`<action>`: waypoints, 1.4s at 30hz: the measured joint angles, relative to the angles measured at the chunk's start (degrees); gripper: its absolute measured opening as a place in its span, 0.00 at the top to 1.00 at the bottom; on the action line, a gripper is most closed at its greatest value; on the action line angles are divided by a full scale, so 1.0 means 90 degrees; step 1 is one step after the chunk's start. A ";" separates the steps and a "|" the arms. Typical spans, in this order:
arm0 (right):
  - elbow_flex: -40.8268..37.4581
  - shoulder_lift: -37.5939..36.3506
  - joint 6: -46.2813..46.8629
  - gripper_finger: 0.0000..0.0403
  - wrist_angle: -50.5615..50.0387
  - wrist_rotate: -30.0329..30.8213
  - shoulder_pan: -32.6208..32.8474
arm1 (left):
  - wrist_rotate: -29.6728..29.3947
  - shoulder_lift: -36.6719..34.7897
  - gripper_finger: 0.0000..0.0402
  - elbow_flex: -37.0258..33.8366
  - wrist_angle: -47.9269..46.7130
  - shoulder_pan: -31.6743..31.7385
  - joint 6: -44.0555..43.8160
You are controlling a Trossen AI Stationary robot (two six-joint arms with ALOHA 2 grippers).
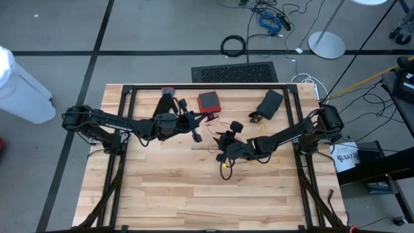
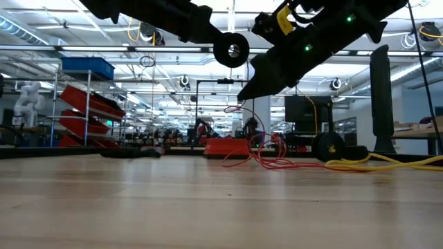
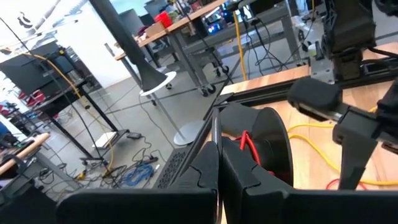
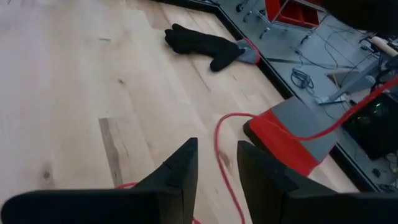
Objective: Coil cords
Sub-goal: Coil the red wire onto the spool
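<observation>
The red cord hangs loose below the black disc, past my right gripper's open fingers, so next my right gripper pinches it close to the disc (image 4: 367,102) before winding.
A thin red cord (image 2: 257,142) climbs from a tangle on the table, in front of the red box (image 2: 225,146), past my right gripper (image 2: 242,95). That gripper hangs over the middle of the table (image 1: 224,149), part open. A long yellow cord (image 1: 262,159) lies in loose loops on the wood under my right arm, and it also shows in the low view (image 2: 387,163). My left gripper (image 1: 196,134) hovers higher, to the left of the right one, shut (image 3: 217,155) on the thin rim of a black spool of red cord. A short black cord loops out from the wrist of my right arm. My right gripper has two fingers, which slant down from the table's right. A gap stays between the fingers, and whether they hold any strand of the red cord, one or several, I cannot tell. The cord hangs slack below them, its lower part (image 2: 266,160) on the table.
A red box (image 1: 208,101) and a black glove (image 1: 167,98) lie at the far side, with a black block (image 1: 269,102) at the far right. A black disc (image 1: 236,125) sits just beyond the grippers. A black frame (image 1: 194,87) borders the table.
</observation>
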 joint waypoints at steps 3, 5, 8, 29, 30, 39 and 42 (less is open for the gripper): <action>0.0000 0.0103 -0.0044 0.75 0.0149 -0.0250 -0.0097 | 0.0005 0.0000 1.00 -0.0002 0.0000 -0.0002 -0.0002; 0.0000 0.0145 -0.0198 0.75 0.0366 -0.0311 -0.0168 | 0.0007 0.0000 1.00 -0.0001 0.0002 0.0000 -0.0002; 0.0000 0.0149 -0.0401 0.75 0.0485 -0.0333 -0.0254 | 0.0010 0.0000 1.00 -0.0001 0.0009 0.0000 -0.0007; -0.0007 0.0528 -0.0273 0.76 0.0533 -0.0958 -0.0748 | 0.0141 -0.0002 1.00 -0.0002 0.0010 0.0000 -0.0158; -0.0005 0.0546 -0.0272 0.77 0.0563 -0.0965 -0.0752 | 0.0141 -0.0002 1.00 0.0000 0.0010 0.0000 -0.0158; -0.0005 0.0584 -0.0444 0.88 0.0901 -0.0972 -0.0713 | 0.0141 -0.0002 1.00 -0.0001 -0.0021 -0.0002 -0.0158; -0.0005 0.0584 -0.0498 0.88 0.0912 -0.0979 -0.0668 | 0.0141 -0.0002 1.00 -0.0001 -0.0034 0.0000 -0.0158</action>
